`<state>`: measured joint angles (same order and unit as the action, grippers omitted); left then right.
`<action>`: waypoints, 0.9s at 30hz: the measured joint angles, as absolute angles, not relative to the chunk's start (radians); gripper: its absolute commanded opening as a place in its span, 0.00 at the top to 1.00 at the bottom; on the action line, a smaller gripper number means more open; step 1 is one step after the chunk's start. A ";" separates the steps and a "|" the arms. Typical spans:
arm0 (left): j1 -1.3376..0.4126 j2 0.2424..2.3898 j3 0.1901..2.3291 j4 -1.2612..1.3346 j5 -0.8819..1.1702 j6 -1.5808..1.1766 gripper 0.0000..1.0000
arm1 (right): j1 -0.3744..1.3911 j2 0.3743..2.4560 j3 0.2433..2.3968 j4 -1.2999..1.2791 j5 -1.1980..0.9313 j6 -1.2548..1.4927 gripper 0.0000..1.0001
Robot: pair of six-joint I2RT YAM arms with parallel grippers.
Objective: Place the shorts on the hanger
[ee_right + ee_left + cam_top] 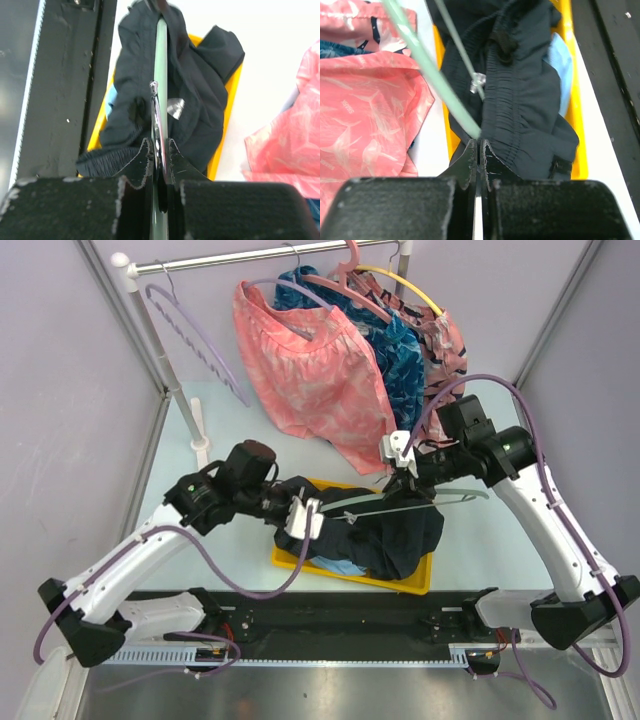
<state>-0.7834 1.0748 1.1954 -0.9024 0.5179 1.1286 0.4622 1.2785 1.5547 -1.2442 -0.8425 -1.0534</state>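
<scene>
My left gripper is pinching only the shorts' edge below the hanger's end [473, 131]. Next, I open it and clamp both before my right gripper lets go of the hanger's hook.
The dark shorts [400, 535] hang bunched over the yellow tray [350, 575]. The mint-green hanger [460, 498] lies level above them, one arm running into the fabric. My left gripper [305, 518] is shut on the shorts' edge at the hanger's left end. In the left wrist view, its jaws [479, 146] pinch dark cloth [530, 100] where the green arm [425, 65] ends. My right gripper [402, 480] is shut on the hanger's metal hook. In the right wrist view, the hook sits between the jaws [160, 147] and the green bar [161, 55] runs across the shorts [195, 90].
A light blue garment [340, 567] lies in the tray under the shorts. At the back, a rail holds pink patterned shorts [310, 360], a blue garment [400, 350], a pink hanger [350, 280] and a lavender hanger [195, 330]. The white rail post [165, 370] stands at the left.
</scene>
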 measured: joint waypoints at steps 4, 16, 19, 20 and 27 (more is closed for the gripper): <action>-0.785 1.147 1.249 -0.849 0.515 1.032 1.00 | 0.491 1.260 1.515 -1.175 -0.856 -0.978 1.00; -0.675 1.168 1.290 -0.780 0.578 0.757 0.35 | 0.516 1.248 1.399 -0.984 -0.879 -0.772 1.00; -0.525 1.151 1.307 -0.823 0.622 0.727 0.32 | 0.510 1.247 1.378 -0.938 -0.880 -0.740 1.00; -0.474 1.147 1.317 -0.849 0.627 0.727 0.32 | 0.509 1.247 1.372 -0.924 -0.880 -0.731 1.00; -0.436 1.144 1.314 -0.968 0.699 0.744 0.29 | 0.525 1.247 1.361 -0.854 -0.878 -0.695 1.00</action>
<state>-0.4362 1.1442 1.3136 -0.9676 0.6994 0.7437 0.5251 1.2469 1.3613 -0.8536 -0.8776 -0.6949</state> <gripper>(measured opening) 0.693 0.066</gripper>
